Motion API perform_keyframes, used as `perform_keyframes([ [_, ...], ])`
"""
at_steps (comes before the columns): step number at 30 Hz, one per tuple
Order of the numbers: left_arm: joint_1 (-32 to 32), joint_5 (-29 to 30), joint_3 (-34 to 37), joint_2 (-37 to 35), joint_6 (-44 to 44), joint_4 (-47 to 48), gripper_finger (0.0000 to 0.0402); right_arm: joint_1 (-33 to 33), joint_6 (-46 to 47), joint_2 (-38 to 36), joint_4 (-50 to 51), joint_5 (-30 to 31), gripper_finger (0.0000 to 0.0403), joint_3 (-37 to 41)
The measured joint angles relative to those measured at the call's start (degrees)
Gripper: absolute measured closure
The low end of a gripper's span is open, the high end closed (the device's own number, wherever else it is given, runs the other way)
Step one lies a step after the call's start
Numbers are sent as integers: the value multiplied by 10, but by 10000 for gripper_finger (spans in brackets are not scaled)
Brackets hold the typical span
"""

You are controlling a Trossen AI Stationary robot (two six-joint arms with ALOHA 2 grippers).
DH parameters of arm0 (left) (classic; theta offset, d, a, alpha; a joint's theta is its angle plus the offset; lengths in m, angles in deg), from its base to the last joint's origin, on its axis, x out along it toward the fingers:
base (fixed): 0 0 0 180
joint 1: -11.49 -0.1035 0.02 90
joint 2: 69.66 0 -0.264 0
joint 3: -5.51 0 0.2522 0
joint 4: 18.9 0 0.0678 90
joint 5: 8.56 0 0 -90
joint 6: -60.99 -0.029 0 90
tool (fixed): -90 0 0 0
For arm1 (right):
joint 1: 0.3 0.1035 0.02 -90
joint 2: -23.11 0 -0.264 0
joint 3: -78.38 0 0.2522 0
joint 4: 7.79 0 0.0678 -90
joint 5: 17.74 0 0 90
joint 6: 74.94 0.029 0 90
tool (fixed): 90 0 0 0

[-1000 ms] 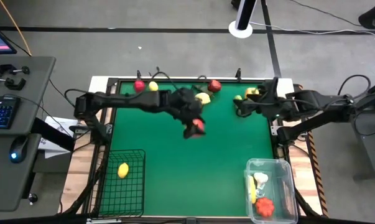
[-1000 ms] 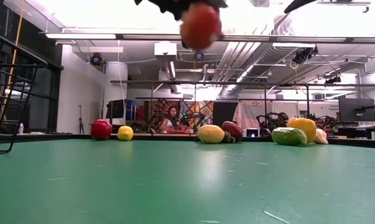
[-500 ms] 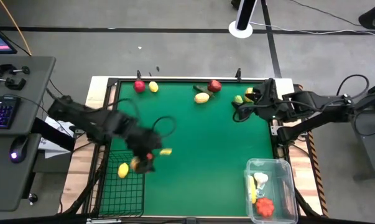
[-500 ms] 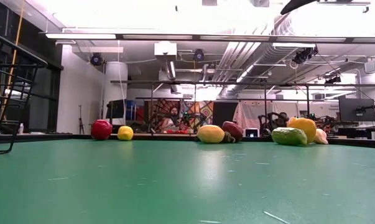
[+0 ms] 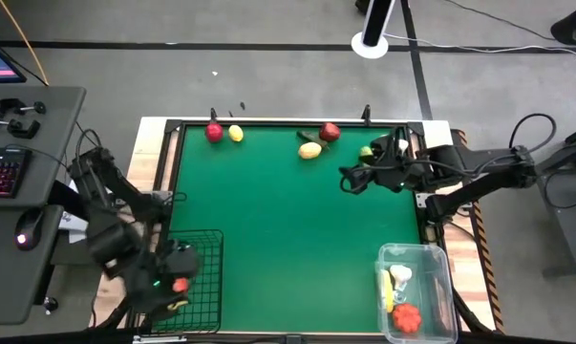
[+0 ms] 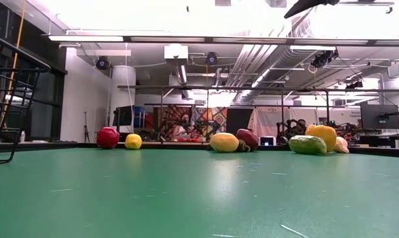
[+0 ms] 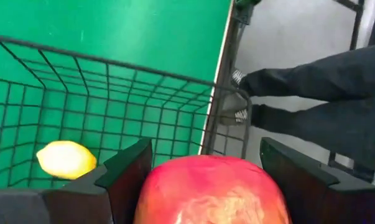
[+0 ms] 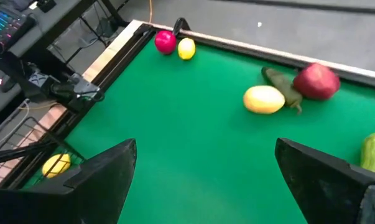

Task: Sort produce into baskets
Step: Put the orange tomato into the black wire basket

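My left gripper is going to release the red tomato on the wire basket's bottom (image 5: 189,301) (image 7: 142,160), nearer the table's near edge than the lemon.
My left gripper (image 5: 179,284) is over the black wire basket (image 5: 203,250) at the table's near left corner, shut on a red tomato (image 7: 212,193). A yellow lemon (image 7: 66,158) lies on the basket's floor. My right gripper (image 5: 350,180) is open and empty above the green table, near its far right. Along the far edge lie a red fruit (image 5: 214,132), a small yellow one (image 5: 235,133), a yellow fruit (image 5: 309,150), a red apple (image 5: 330,131) and a green piece (image 5: 366,151). The clear basket (image 5: 438,263) stands at the near right. My left gripper pinches the red tomato by two opposite sides (image 7: 151,186) between its two fingers (image 7: 128,168). The fingers come from above, pointing down into the wire basket. The tomato is lifted clear, above the basket's floor and beside the lemon.
The clear basket holds a white piece (image 5: 400,275), a yellow piece (image 5: 387,291) and a red one (image 5: 405,316). A dark green vegetable (image 8: 283,87) lies between the yellow fruit and the red apple. A person's dark trouser legs and shoes (image 7: 311,93) show beyond the table's edge.
My left gripper has carried the red tomato from above the table's middle toward the near left corner and now holds it over the wire basket. My right gripper has moved a little toward the table's left, away from the fruits at the far right.
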Motion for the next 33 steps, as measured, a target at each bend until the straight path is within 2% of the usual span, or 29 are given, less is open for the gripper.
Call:
perform_keyframes([
  [3,34,28,33,-3,36,-23,139,0,8,0,0,-5,29,0],
  [7,53,9,134,-16,65,-71,139,0,7,0,0,-4,29,0],
  [10,51,-12,223,-44,65,-115,139,0,7,0,0,14,29,0],
  [15,17,-10,342,-122,62,-182,139,0,15,0,0,26,29,0],
  [19,-6,-3,370,-166,90,-185,139,0,37,0,0,17,29,0],
  [23,-7,36,373,-185,65,-188,139,0,54,0,0,14,29,0],
  [26,-17,42,373,-187,54,-195,133,0,54,0,0,-1,29,0],
  [29,-30,24,373,-182,50,-206,105,0,58,0,0,-7,29,0],
  [33,-46,-3,373,-172,24,-204,42,0,94,0,0,-8,29,0],
])
